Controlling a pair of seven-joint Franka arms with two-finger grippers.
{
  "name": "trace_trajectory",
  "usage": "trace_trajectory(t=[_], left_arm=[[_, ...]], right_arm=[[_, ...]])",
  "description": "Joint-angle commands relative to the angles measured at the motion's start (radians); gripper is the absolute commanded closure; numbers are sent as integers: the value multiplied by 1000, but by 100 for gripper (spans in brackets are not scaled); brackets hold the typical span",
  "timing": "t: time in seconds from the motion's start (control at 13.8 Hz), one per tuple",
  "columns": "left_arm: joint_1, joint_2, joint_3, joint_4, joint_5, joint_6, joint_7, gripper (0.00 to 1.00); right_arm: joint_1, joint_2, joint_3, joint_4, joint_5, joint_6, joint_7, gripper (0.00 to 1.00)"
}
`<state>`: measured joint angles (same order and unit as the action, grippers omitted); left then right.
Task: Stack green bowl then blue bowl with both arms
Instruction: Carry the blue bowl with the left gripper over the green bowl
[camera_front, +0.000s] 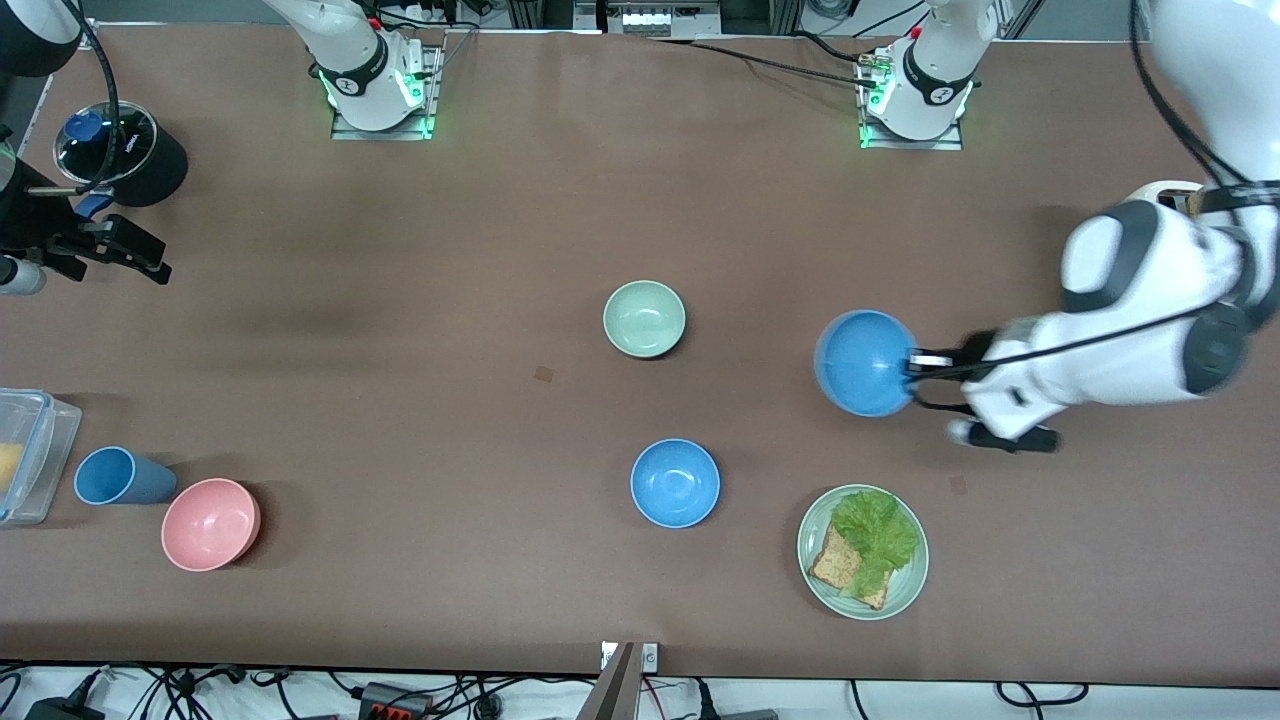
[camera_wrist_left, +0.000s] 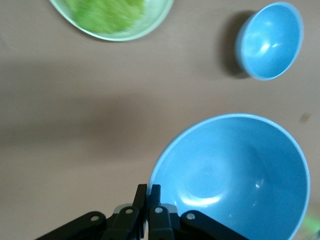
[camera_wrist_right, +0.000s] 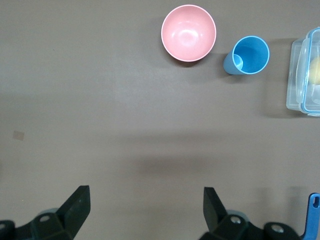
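I need to let go of the blue bowl with my left gripper inside the pale green bowl (camera_front: 645, 317), so that it nests there.
The pale green bowl (camera_front: 645, 318) stands upright on the table near its middle. One blue bowl (camera_front: 865, 362) hangs over bare table beside it, toward the left arm's end; my left gripper (camera_front: 912, 366) is shut on its rim. In the left wrist view the fingers (camera_wrist_left: 148, 192) pinch that rim of the held blue bowl (camera_wrist_left: 235, 175). A second blue bowl (camera_front: 675, 482) (camera_wrist_left: 270, 40) rests on the table nearer the front camera than the green bowl. My right gripper (camera_front: 140, 258) (camera_wrist_right: 146, 197) waits open and holds nothing, over the right arm's end of the table.
A pale-green plate (camera_front: 905, 590) (camera_wrist_left: 150, 25) with bread and lettuce lies near the front edge. A pink bowl (camera_front: 210, 523) (camera_wrist_right: 188, 33), a blue cup (camera_front: 118, 476) (camera_wrist_right: 247, 55) and a clear lidded box (camera_front: 25, 455) (camera_wrist_right: 305, 72) sit at the right arm's end. A black container (camera_front: 150, 165) stands farther from the camera there.
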<state>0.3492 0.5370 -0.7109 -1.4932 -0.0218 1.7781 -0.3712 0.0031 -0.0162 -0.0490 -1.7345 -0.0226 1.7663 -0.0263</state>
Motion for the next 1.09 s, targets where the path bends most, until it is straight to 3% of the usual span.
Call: trace_trajectory(t=[0.0,0.29,0.44,0.58,0.73,1.02], left_arm=[[-122,-3,-4,-31,-1,108,-287,100],[-262,-9,1,-163,16,360,-622,100],[-334,-17,1,-238,101,458,-777,100],[-361,-17,-4,-304,207,515,-885,100],[-365,-20,-5,-370,238,578,-905,100],[-427,-20,-2,-404,293,595,-1009,100]], right_arm=[[6,-13,1,3,-11,-24,2,0],[3,-21,-6,4,0,-59,3,0],[6,-19,-3,13,3,-74,5,0],[5,-19,-3,15,3,-79,-6,0],[6,-18,-5,15,3,-79,-7,0],[5,-14,0,15,4,-74,3,0]])
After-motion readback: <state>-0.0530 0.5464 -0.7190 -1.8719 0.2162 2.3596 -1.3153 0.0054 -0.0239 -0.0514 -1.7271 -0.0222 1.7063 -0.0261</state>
